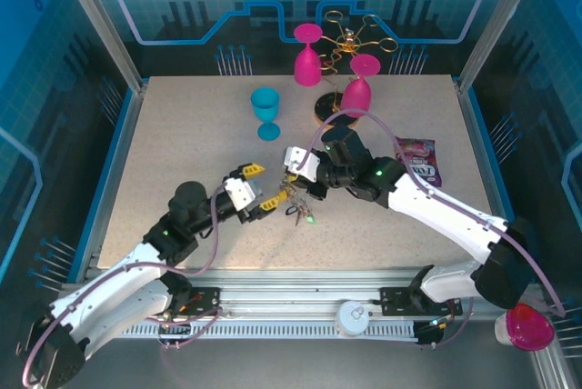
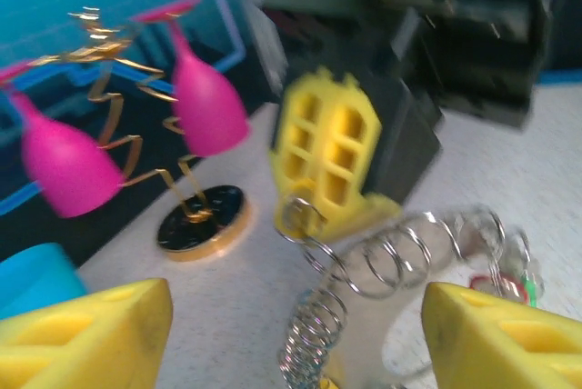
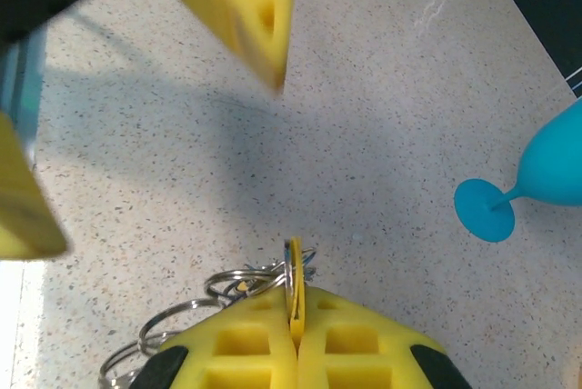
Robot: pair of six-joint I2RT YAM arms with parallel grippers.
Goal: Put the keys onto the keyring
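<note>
My right gripper is going to release the thin yellow key head, now held above the hanging bunch, on the middle of the table (image 1: 315, 199), facing the gold wire rack.
My right gripper (image 1: 293, 185) is shut on a thin yellow key tag (image 3: 293, 282) with a silver ring pressed against it. From that grip a bunch of silvery keyring links (image 2: 382, 262) and small keys (image 1: 300, 207) hangs down to the table, a green key (image 1: 310, 218) lowest. Red and green key heads (image 2: 509, 282) show blurred behind the links. I cannot make out the dark wire loop itself. My left gripper (image 1: 262, 184) stands open just left of the bunch, its yellow fingers (image 2: 86, 334) either side of the links without touching them.
A blue goblet (image 1: 265, 112) stands behind the grippers. At the back a gold wire rack (image 1: 350, 44) on a round base (image 2: 202, 218) holds two pink goblets (image 1: 307, 54). A snack packet (image 1: 420, 160) lies at the right, by the right arm.
</note>
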